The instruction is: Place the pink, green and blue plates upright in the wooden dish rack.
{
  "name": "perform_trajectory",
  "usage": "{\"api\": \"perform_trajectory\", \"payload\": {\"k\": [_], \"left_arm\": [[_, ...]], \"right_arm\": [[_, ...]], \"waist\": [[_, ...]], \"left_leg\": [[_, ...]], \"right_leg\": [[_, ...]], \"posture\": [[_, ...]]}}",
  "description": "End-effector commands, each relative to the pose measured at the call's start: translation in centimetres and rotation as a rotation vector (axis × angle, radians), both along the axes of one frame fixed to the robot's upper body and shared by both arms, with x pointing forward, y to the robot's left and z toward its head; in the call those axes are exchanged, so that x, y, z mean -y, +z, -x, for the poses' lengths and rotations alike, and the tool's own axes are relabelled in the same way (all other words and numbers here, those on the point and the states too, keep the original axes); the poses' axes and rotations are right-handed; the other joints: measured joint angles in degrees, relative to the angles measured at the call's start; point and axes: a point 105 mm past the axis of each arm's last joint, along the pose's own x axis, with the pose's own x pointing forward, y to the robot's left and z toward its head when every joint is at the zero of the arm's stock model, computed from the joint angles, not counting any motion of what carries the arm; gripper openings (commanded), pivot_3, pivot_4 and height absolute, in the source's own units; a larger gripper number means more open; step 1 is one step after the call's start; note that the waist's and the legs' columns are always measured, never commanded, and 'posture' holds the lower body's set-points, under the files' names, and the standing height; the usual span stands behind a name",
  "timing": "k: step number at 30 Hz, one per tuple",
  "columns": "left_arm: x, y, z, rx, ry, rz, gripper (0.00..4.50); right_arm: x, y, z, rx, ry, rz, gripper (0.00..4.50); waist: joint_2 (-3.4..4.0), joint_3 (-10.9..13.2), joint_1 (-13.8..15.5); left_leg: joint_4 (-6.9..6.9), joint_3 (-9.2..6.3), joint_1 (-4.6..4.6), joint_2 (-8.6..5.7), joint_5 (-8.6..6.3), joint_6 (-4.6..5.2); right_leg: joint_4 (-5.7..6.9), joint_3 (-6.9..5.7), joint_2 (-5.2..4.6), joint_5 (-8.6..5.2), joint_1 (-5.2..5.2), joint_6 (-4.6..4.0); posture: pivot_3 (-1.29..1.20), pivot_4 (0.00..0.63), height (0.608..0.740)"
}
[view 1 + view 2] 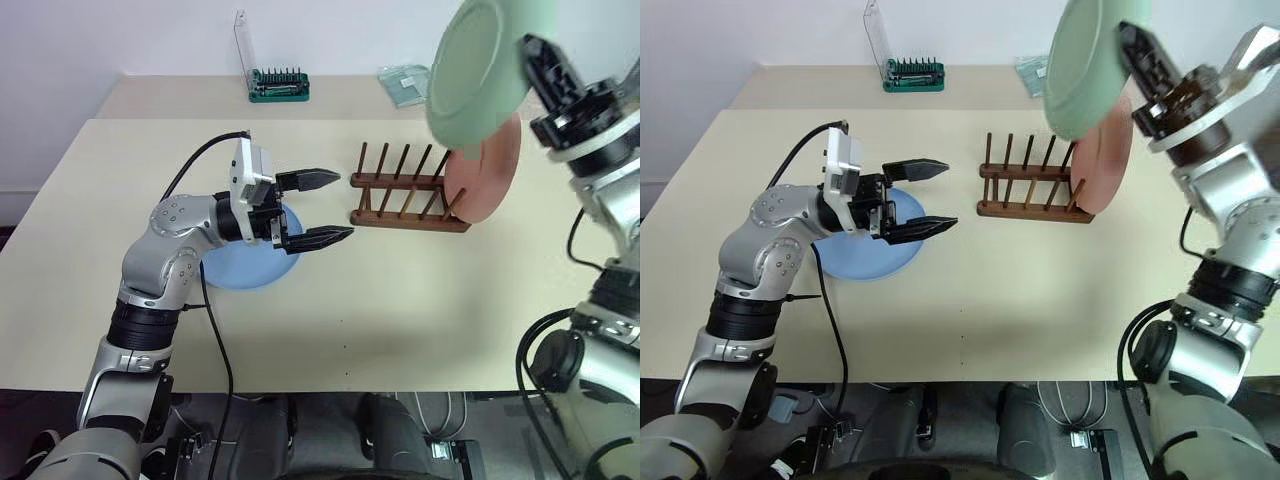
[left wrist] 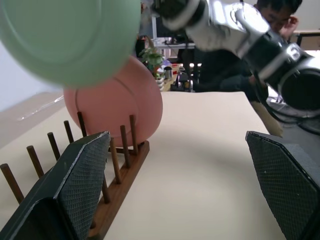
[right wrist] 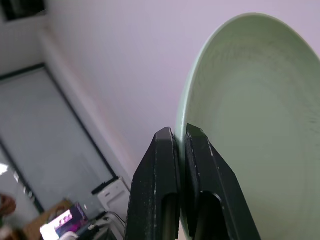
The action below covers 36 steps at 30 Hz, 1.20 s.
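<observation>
The robot's right gripper needs to set the green plate down upright in the wooden dish rack's slot point(image 1: 430, 207) beside the pink plate. The green plate now hangs tilted above the rack.
The wooden dish rack point(image 1: 400, 192) stands right of the table's middle. A pink plate point(image 1: 492, 172) is upright in its right end. Above that end hangs the green plate point(image 1: 478, 66), tilted, with my right gripper point(image 3: 179, 134) shut on its rim. The blue plate point(image 1: 243, 266) lies flat on the table at the left. Over its right edge my left gripper point(image 1: 344, 207) is open and empty, pointing toward the rack. In the left wrist view the rack point(image 2: 117, 185) and pink plate point(image 2: 117, 107) lie ahead of the fingers point(image 2: 82, 170).
A green bit holder with a clear lid point(image 1: 278, 85) and a clear packet point(image 1: 404, 82) sit at the table's back edge. A black cable point(image 1: 215, 330) runs from my left arm over the front edge. A person point(image 2: 274, 11) is beyond the table.
</observation>
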Motion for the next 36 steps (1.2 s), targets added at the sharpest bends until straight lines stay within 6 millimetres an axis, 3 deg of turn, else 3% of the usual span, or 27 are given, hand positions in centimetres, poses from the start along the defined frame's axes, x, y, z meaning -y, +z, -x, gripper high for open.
{"api": "perform_trajectory", "payload": {"k": [1,16,20,27,30,36], "left_arm": [[-0.2,0.7,0.5,0.042,-0.001,0.015,4.5],[-0.4,0.4,0.7,0.051,-0.009,-0.01,4.5],[-0.5,-0.1,0.7,0.058,-0.005,-0.033,4.5],[-0.4,0.0,0.8,0.058,-0.007,-0.028,4.5],[-0.4,0.1,0.7,0.056,-0.007,-0.024,4.5],[-0.3,0.3,0.7,0.051,-0.002,-0.011,4.5]], "right_arm": [[-0.1,1.1,1.8,0.074,0.012,-0.028,0.01],[-1.2,-2.6,1.1,-0.014,-0.033,0.087,0.01],[-1.9,-4.8,0.6,-0.044,-0.066,0.183,0.01],[-2.0,-5.7,0.0,-0.058,-0.097,0.223,0.01],[-2.0,-5.8,-0.4,-0.064,-0.107,0.223,0.99],[-1.9,-5.0,-0.6,-0.03,-0.139,0.241,3.92]], "waist": [[0.0,0.0,0.0],[0.0,0.0,0.0],[-0.01,0.0,0.0],[-0.01,0.0,0.0],[-0.01,0.0,0.0],[-0.01,0.0,0.0]], "left_leg": [[0.0,-0.02,-0.06,0.0,0.0,0.0],[0.01,-0.01,-0.08,0.0,0.0,0.0],[0.01,-0.02,-0.09,0.0,0.0,0.0],[0.01,-0.02,-0.09,0.0,0.0,0.0],[0.01,-0.02,-0.09,-0.01,0.0,0.0],[0.01,-0.02,-0.09,-0.01,0.0,0.0]], "right_leg": [[-0.01,-0.02,0.0,0.0,-0.02,0.0],[-0.02,-0.02,0.0,0.0,-0.04,0.01],[-0.02,-0.02,0.01,0.0,-0.04,0.01],[-0.01,-0.02,0.01,0.0,-0.06,0.01],[-0.01,-0.02,0.01,0.0,-0.06,0.01],[-0.01,-0.02,0.01,0.0,-0.07,0.01]], "posture": [[0.0,0.15,0.724],[0.0,0.15,0.724],[0.0,0.15,0.724],[0.0,0.15,0.724],[0.0,0.15,0.724],[0.0,0.15,0.724]]}}
